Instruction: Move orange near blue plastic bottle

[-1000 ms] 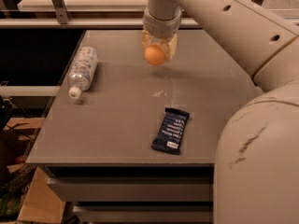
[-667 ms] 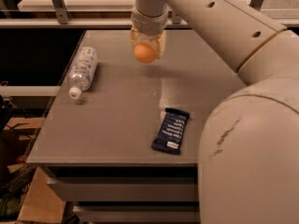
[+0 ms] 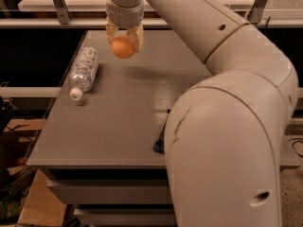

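Next, I let go of the orange on the grey table (image 3: 110, 58) next to the back end of the blue plastic bottle, opposite its cap.
The orange (image 3: 122, 47) is a small round orange fruit held between my gripper's fingers, a little above the grey table (image 3: 109, 117). My gripper (image 3: 124, 40) hangs from the arm at the top middle and is shut on the orange. The plastic bottle (image 3: 84, 71), clear with a white cap and pale label, lies on its side on the table's left part, cap toward the front. The orange is to the right of the bottle, a short gap away.
A dark blue snack-bar wrapper (image 3: 160, 142) lies on the table's right part, mostly hidden behind my arm (image 3: 227, 141), which fills the right side. A metal rail (image 3: 57, 21) runs behind the table. Drawers sit below the front edge.
My gripper has carried the orange to the left, from the table's middle back toward the bottle. The bottle and the wrapper have not moved.
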